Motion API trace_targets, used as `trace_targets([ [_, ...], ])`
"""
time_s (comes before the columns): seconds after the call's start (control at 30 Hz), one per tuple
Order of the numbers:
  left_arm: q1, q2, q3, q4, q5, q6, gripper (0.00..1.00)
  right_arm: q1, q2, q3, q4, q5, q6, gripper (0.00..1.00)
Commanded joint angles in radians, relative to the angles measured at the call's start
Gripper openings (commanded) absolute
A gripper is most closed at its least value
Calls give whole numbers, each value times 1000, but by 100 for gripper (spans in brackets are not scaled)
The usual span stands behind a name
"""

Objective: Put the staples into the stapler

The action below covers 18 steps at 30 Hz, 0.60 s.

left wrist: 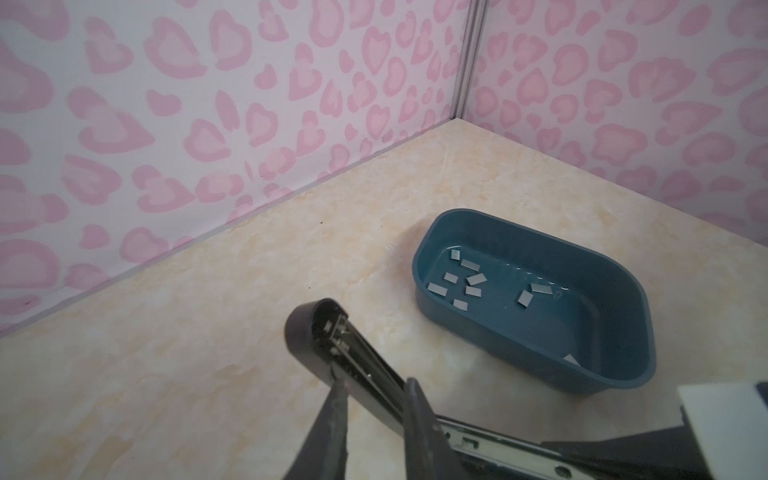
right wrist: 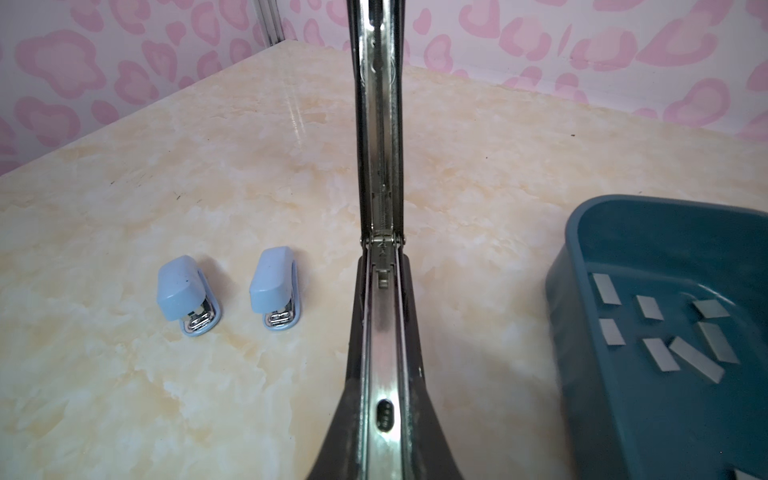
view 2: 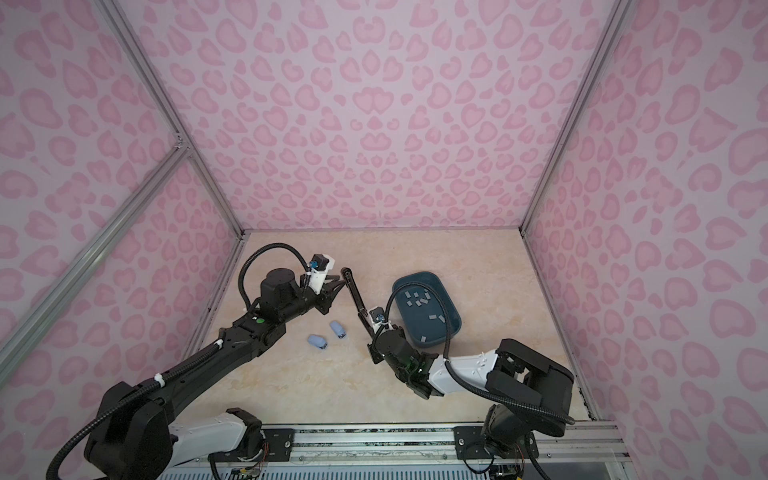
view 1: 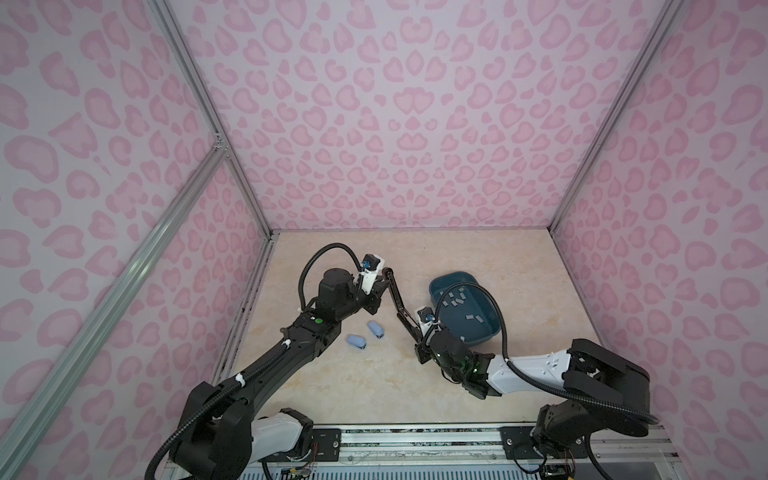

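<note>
Next, my right gripper puts the black stapler, swung open above the table, down on the tabletop [view 1: 404, 314] [right wrist: 408, 278] between the light-blue staplers and the teal bin.
A long black stapler [view 1: 397, 297] [view 2: 355, 291] is swung open above the table. My right gripper [view 1: 409, 328] [right wrist: 382, 282] is shut on its lower half, and the bare metal channel [right wrist: 384, 332] runs between the fingers. My left gripper [view 1: 383, 286] [left wrist: 374, 384] is just short of the raised black top arm [left wrist: 316, 336], its fingers slightly apart and empty. The staples [view 1: 457, 297] [left wrist: 469, 282] [right wrist: 665, 332], several small grey strips, lie loose in the teal bin [view 1: 478, 338] [view 2: 415, 275] to the right of the stapler. No staple shows in either gripper.
Two small light-blue staplers [view 1: 356, 341] [view 1: 375, 329] [right wrist: 183, 291] [right wrist: 272, 280] lie shut on the marble tabletop left of the black one, under the left arm. Pink-patterned walls enclose the table on three sides. A metal rail [view 1: 415, 434] runs along the front.
</note>
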<state>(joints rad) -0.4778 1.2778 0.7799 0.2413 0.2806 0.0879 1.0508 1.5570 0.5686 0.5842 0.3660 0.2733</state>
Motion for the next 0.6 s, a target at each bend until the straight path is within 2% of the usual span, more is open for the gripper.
trace_targets([
  [0.0, -13, 75, 25, 102, 49, -15, 25, 23, 30, 11, 129, 95, 22, 0],
  [0.17, -9, 223, 67, 137, -1, -29, 23, 57, 47, -9, 153, 182, 48, 0],
  [0.33, 22, 346, 101, 182, -1, -74, 22, 59, 64, -50, 202, 190, 84, 0],
  [0.57, 39, 399, 130, 197, 33, -76, 21, 59, 107, -64, 241, 195, 112, 0],
])
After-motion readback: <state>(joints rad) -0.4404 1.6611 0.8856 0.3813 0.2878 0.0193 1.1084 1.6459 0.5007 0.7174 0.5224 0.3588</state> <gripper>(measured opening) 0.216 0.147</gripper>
